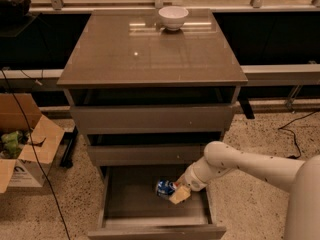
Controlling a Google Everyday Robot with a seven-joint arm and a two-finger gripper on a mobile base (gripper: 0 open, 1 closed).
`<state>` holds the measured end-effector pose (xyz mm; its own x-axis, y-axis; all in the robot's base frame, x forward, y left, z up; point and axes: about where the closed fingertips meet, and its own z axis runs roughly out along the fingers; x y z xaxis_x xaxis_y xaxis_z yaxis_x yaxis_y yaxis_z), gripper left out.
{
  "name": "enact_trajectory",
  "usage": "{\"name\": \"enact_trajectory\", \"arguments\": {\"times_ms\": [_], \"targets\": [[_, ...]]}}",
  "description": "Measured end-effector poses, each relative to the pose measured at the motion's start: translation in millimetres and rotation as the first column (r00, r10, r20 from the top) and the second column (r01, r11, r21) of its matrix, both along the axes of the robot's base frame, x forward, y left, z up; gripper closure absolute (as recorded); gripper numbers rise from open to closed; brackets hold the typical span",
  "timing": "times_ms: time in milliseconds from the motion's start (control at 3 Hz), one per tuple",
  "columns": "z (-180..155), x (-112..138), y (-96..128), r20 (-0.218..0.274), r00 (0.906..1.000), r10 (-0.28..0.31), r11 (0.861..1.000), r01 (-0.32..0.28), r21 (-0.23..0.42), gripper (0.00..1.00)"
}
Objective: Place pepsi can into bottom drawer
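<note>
Next, I release the pepsi can near the middle of the bottom drawer's inside (152, 201), slightly toward its front panel.
The bottom drawer (125, 219) is pulled open below the two shut upper drawers of the cabinet. The pepsi can (164, 188), small and blue, is held in the air over the open drawer, right of the middle. My gripper (175, 193) reaches down into the drawer from the right at the end of the white arm (250, 165). Its tan fingertips (180, 195) are against the can's right side and it holds the can up above the drawer floor.
A white bowl (173, 17) stands at the back of the cabinet top (150, 54). An open cardboard box (22, 144) sits on the floor at the left, with black cables (30, 134) hanging near it. Speckled floor lies to the right.
</note>
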<state>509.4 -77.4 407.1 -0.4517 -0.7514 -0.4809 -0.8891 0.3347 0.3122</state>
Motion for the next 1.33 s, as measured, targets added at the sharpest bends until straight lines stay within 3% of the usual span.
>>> {"name": "enact_trajectory", "arguments": {"times_ms": [667, 1333], "targets": [[-35.1, 8.4, 14.3, -0.037, 0.9993, -0.010, 1.000, 0.010, 0.011, 1.00], [-143.6, 29.5, 44.6, -0.144, 0.9879, -0.058, 0.996, 0.066, 0.052, 1.00]]}}
